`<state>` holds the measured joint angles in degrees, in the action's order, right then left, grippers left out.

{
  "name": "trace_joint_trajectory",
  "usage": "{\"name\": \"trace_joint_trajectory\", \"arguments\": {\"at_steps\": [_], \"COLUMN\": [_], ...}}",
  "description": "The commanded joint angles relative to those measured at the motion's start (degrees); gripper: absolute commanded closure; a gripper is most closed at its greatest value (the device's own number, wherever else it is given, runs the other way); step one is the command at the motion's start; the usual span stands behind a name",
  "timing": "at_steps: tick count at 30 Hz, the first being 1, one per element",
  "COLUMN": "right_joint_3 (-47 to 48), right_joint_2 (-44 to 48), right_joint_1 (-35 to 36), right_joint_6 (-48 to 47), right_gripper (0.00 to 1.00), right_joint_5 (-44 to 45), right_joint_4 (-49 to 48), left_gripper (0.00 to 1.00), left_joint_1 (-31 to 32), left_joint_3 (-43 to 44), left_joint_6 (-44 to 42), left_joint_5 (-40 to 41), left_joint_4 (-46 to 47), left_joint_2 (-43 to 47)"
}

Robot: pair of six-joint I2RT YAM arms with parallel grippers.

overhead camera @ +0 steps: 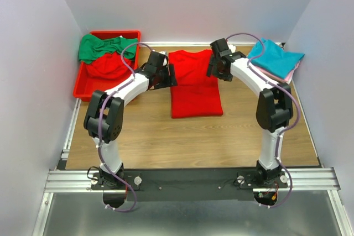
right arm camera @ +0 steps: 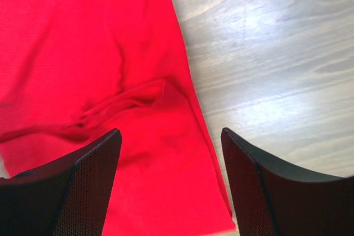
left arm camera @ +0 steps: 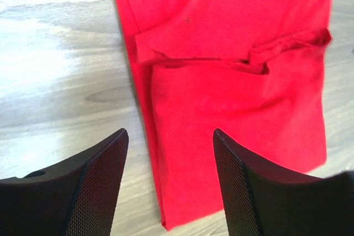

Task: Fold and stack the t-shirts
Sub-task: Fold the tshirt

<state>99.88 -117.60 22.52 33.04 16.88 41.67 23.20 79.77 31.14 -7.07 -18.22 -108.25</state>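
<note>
Next, I move my right gripper next to the near corner (overhead camera: pixel 222 114) (right arm camera: pixel 232 228) of the flat red t-shirt, on the teal shirt's side, and close it there.
A bright red t-shirt (overhead camera: pixel 193 84) lies flat on the wooden table, sleeves folded in, a long rectangle. My left gripper (overhead camera: pixel 166 73) hovers over the middle of its left edge, open and empty; the left wrist view shows the shirt's edge (left arm camera: pixel 232 109) between the spread jaws (left arm camera: pixel 170 183). My right gripper (overhead camera: pixel 217 69) hovers over the middle of the shirt's right edge, open and empty; the right wrist view shows the shirt (right arm camera: pixel 110 70) under the jaws (right arm camera: pixel 171 186). A teal shirt (overhead camera: pixel 275 56) lies folded on a pink one (overhead camera: pixel 292 73) at the back right. A green shirt (overhead camera: pixel 99 47) and another red shirt (overhead camera: pixel 108 67) lie crumpled in the bin.
A red plastic bin (overhead camera: pixel 83 78) stands at the back left by the wall. Grey walls close in the table on three sides. Bare wood (overhead camera: pixel 193 139) shows in front of the red shirt.
</note>
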Motion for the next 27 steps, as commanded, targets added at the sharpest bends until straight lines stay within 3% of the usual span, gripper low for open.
{"name": "trace_joint_trajectory", "arguments": {"at_steps": [1,14,27], "right_joint_3": [-4.49,-27.18,-38.44], "right_joint_2": [6.41,18.02,21.71], "right_joint_1": [-0.2,-0.29,-0.46], "right_joint_6": [-1.75,4.4,6.95], "right_gripper": [0.2,0.24,0.34], "right_joint_5": [0.0,-12.05,-13.46], "right_joint_4": [0.08,-5.36,-9.32], "left_gripper": [0.29,0.29,0.29], "left_joint_1": [0.09,2.37,4.83], "left_joint_3": [-5.4,-25.61,-30.9], "left_joint_6": [-2.31,-0.47,3.23], "left_joint_5": [-0.13,-3.83,-6.29], "left_joint_4": [0.28,7.23,12.33], "left_joint_2": [5.76,15.96,18.16]}}
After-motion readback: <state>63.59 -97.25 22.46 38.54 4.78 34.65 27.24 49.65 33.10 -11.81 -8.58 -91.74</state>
